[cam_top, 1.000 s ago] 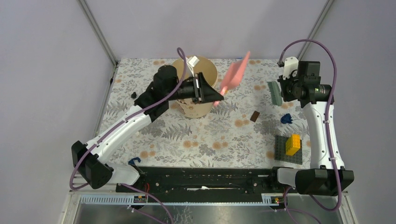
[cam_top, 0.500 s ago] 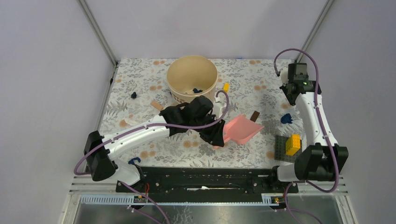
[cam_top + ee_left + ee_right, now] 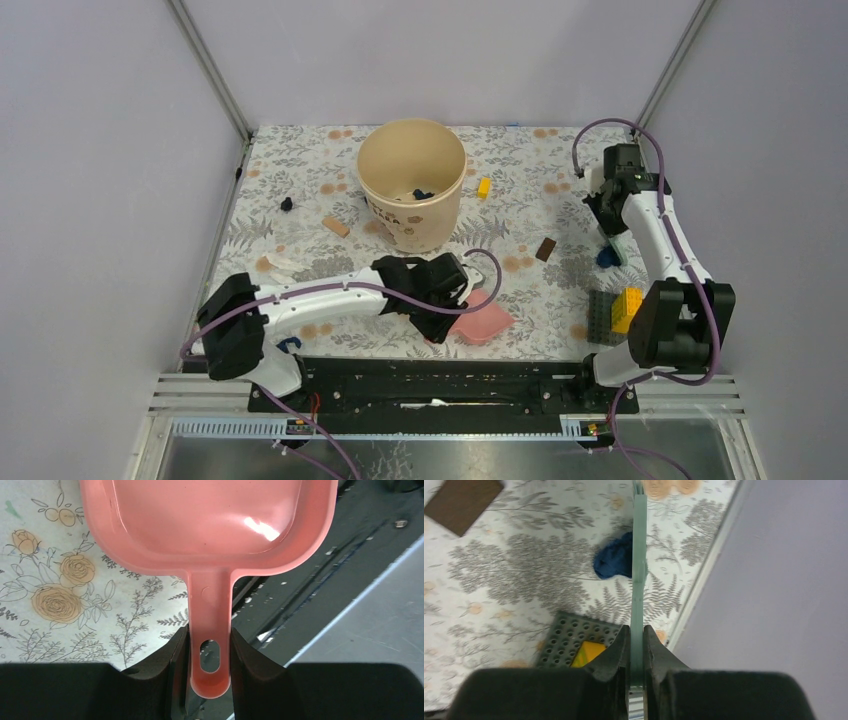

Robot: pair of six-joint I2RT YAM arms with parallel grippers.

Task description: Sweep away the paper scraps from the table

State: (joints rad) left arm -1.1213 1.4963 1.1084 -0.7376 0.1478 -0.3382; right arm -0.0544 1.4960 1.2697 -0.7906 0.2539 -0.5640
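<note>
My left gripper is going to release the pink dustpan, now low at the table's front edge, on the table (image 3: 508,314) between the brown block and the black rail.
My left gripper (image 3: 209,650) is shut on the handle of the pink dustpan (image 3: 210,520). The empty pan lies low at the table's (image 3: 300,160) front edge (image 3: 482,322), partly over the black rail. My right gripper (image 3: 636,635) is shut on a thin green brush (image 3: 639,580), seen edge-on. The brush tip is right beside a dark blue paper scrap (image 3: 613,560) near the right wall (image 3: 606,257). A small dark scrap (image 3: 287,204) lies at the far left. Another scrap (image 3: 422,193) lies inside the bucket.
A tan bucket (image 3: 412,160) stands at the back middle. A brown block (image 3: 545,249), a tan block (image 3: 336,227) and a yellow brick (image 3: 484,186) lie loose. A grey studded baseplate (image 3: 603,318) with a yellow brick (image 3: 627,308) sits front right, just below the brush.
The left arm brought the dustpan from raised over the bucket down to the table's front edge. The right arm swung the brush down beside the blue scrap at the right.
</note>
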